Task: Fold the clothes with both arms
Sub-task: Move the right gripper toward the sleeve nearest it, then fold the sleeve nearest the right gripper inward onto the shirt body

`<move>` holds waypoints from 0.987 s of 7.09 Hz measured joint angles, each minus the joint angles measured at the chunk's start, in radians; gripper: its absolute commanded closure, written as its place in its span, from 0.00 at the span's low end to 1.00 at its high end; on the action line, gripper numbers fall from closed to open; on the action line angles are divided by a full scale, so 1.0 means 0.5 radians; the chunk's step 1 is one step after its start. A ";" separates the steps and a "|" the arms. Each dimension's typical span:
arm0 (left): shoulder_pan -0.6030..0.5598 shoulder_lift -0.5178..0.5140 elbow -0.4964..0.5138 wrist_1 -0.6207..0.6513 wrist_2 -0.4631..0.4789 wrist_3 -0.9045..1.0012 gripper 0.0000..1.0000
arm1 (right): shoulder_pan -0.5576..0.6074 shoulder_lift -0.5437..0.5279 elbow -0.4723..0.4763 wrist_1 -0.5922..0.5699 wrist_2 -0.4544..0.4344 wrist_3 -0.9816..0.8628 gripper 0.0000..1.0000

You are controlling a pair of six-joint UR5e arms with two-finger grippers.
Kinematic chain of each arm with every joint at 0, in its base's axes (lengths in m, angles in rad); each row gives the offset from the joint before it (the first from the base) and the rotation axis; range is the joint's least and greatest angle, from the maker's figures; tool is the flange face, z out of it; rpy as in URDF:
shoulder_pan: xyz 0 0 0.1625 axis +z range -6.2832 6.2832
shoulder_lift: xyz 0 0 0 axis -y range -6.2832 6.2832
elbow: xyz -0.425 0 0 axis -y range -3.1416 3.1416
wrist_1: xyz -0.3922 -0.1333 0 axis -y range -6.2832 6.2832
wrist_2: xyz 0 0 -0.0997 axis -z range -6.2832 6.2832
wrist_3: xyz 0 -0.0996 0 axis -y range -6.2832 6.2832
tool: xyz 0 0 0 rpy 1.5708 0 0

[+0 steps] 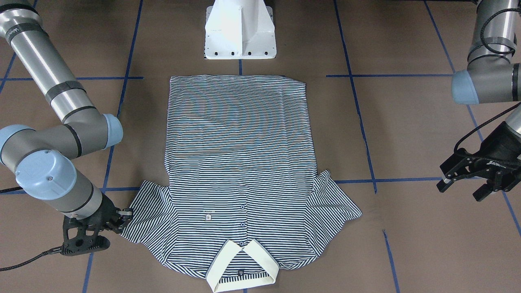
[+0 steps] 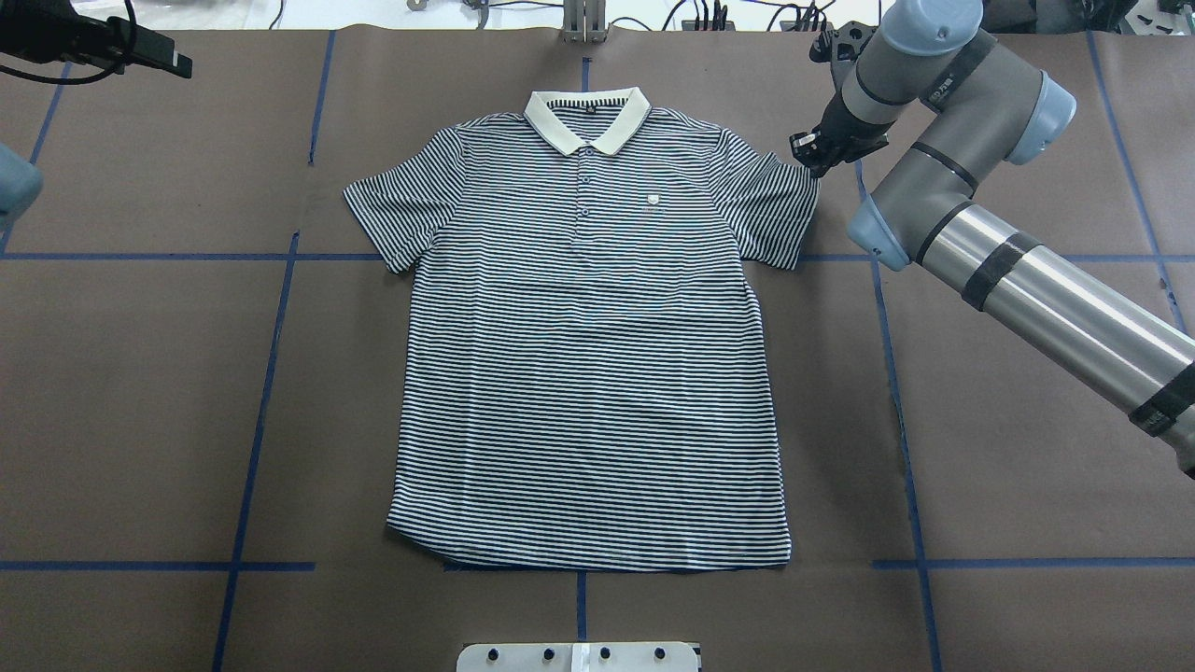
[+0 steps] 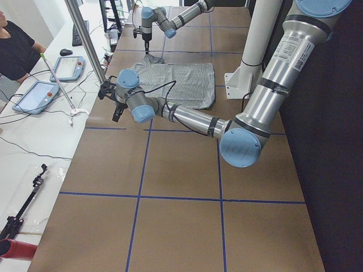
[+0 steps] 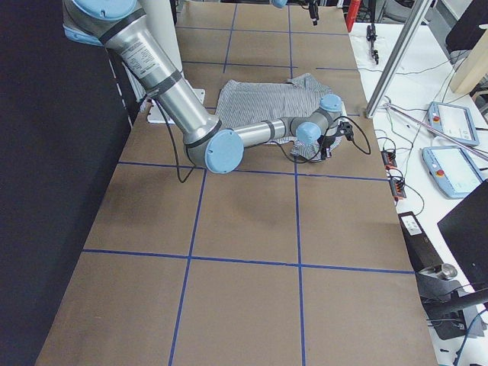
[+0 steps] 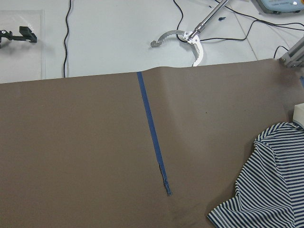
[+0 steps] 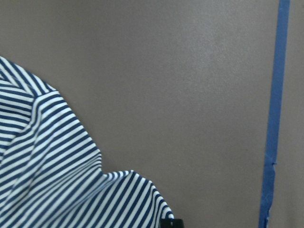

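Note:
My right gripper has the edge of the sleeve, now creased up towards a black fingertip. Next, I let go of it with that gripper on the shirt's chest (image 1: 216, 215) next to the row of buttons.
The striped polo shirt (image 1: 240, 162) lies flat and face up on the brown table, with its cream collar (image 2: 586, 119) at the far edge from the robot. My right gripper (image 2: 810, 157) is low at the outer corner of the shirt's sleeve (image 1: 142, 215) and looks shut on its edge. In the right wrist view the sleeve (image 6: 47, 180) is creased up towards a black fingertip (image 6: 171, 222). My left gripper (image 1: 462, 189) is open and empty, held above the table well clear of the other sleeve (image 2: 397, 210). The left wrist view shows that sleeve (image 5: 266, 180).
The robot's white pedestal base (image 1: 240, 32) stands just behind the shirt's hem. Blue tape lines (image 2: 271, 373) cross the brown table cover. A white side table with tablets (image 3: 34, 96), cables and a person runs along the far edge.

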 measured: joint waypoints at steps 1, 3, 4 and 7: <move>0.000 0.000 0.001 -0.001 0.000 0.000 0.00 | -0.009 0.003 0.074 -0.001 0.007 0.000 1.00; 0.000 0.006 0.001 0.000 0.000 0.001 0.00 | -0.116 0.024 0.291 -0.009 0.023 0.015 1.00; 0.000 0.007 0.001 0.001 0.000 0.001 0.00 | -0.187 0.073 0.330 -0.010 0.013 0.067 1.00; -0.003 0.010 0.000 -0.001 -0.003 0.000 0.00 | -0.289 0.509 -0.132 0.005 -0.184 0.235 1.00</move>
